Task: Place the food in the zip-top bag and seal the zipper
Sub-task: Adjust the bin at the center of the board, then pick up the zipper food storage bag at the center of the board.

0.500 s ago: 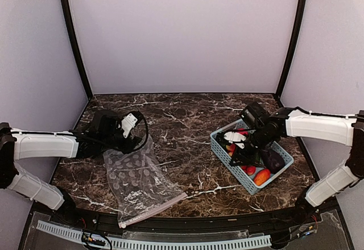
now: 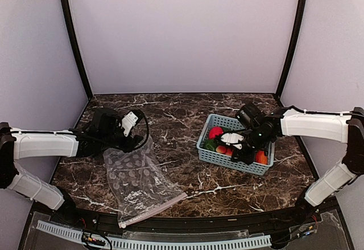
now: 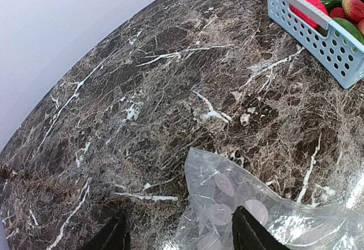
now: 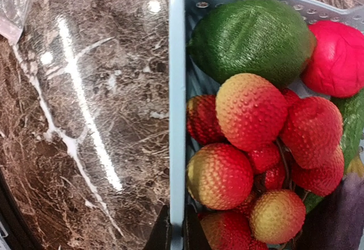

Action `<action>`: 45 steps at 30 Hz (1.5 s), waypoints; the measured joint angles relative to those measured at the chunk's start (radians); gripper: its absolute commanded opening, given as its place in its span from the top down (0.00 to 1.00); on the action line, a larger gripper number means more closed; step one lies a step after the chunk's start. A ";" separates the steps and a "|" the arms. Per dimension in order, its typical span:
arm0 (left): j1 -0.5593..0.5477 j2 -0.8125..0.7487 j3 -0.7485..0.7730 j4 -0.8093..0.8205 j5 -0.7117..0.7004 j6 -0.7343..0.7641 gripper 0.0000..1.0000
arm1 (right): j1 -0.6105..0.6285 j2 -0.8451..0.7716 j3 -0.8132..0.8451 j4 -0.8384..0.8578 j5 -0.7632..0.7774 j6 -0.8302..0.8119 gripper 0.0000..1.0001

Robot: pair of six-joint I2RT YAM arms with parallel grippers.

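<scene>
My left gripper is going to close on the middle of the pinkish zipper (image 2: 157, 208) along the near edge of the zip-top bag.
The clear dotted zip-top bag (image 2: 139, 184) lies flat on the marble, its pinkish zipper (image 2: 153, 209) along the near edge. My left gripper (image 2: 133, 139) is open just above the bag's far corner (image 3: 239, 204), one finger on each side of it. My right gripper (image 2: 245, 156) is shut on the near rim of the light-blue basket (image 2: 227, 160). In the right wrist view the rim (image 4: 177, 90) sits between the jaws (image 4: 177, 238). The basket holds the food: several lychees (image 4: 250, 110), a green piece (image 4: 250, 36), a pink piece (image 4: 338, 56) and the purple eggplant (image 4: 341, 221).
The basket (image 3: 324, 45) shows at the top right of the left wrist view. A corner of the bag (image 4: 14, 2) shows at the top left of the right wrist view. Dark marble lies between bag and basket. Grey walls enclose the table.
The basket has turned and slid left toward the table's middle, held by my right gripper. The left arm and the bag have not moved.
</scene>
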 measured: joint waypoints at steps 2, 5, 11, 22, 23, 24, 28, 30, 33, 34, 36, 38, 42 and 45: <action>0.000 0.000 0.002 0.000 0.005 0.000 0.40 | 0.000 0.000 0.001 0.011 0.028 -0.030 1.00; 0.000 -0.001 0.002 0.000 0.016 0.000 0.40 | -0.002 0.000 0.001 0.014 0.059 -0.070 1.00; 0.000 -0.005 0.002 -0.010 0.048 0.000 0.40 | -0.045 -0.019 -0.017 0.034 0.083 -0.175 1.00; -0.122 -0.058 0.189 -0.233 0.117 0.016 0.42 | -0.146 -0.207 -0.135 0.024 0.048 -0.302 0.57; -0.166 -0.060 0.222 -0.262 0.100 0.017 0.42 | -0.146 -0.227 -0.125 0.010 0.026 -0.292 0.55; -0.211 -0.063 0.251 -0.291 0.080 0.018 0.42 | -0.146 -0.247 -0.111 0.000 0.000 -0.279 0.53; -0.418 -0.054 0.333 -0.423 -0.035 0.000 0.42 | -0.146 -0.349 -0.077 0.019 -0.075 -0.222 0.51; -0.536 -0.022 0.364 -0.494 -0.106 -0.025 0.42 | -0.151 -0.405 -0.079 0.044 -0.102 -0.190 0.51; -0.689 0.062 0.407 -0.599 -0.227 -0.088 0.46 | -0.179 -0.449 -0.106 0.107 -0.120 -0.149 0.50; -0.737 0.103 0.426 -0.639 -0.268 -0.115 0.48 | -0.190 -0.454 -0.121 0.129 -0.123 -0.135 0.50; -0.816 0.184 0.467 -0.723 -0.346 -0.184 0.52 | -0.208 -0.455 -0.156 0.165 -0.122 -0.103 0.51; -0.879 0.262 0.515 -0.813 -0.418 -0.270 0.57 | -0.234 -0.455 -0.193 0.203 -0.114 -0.063 0.51; -0.972 0.400 0.629 -0.980 -0.534 -0.441 0.66 | -0.290 -0.458 -0.238 0.275 -0.092 -0.005 0.52; -1.028 0.489 0.690 -1.072 -0.586 -0.546 0.77 | -0.305 -0.468 -0.259 0.314 -0.078 0.016 0.52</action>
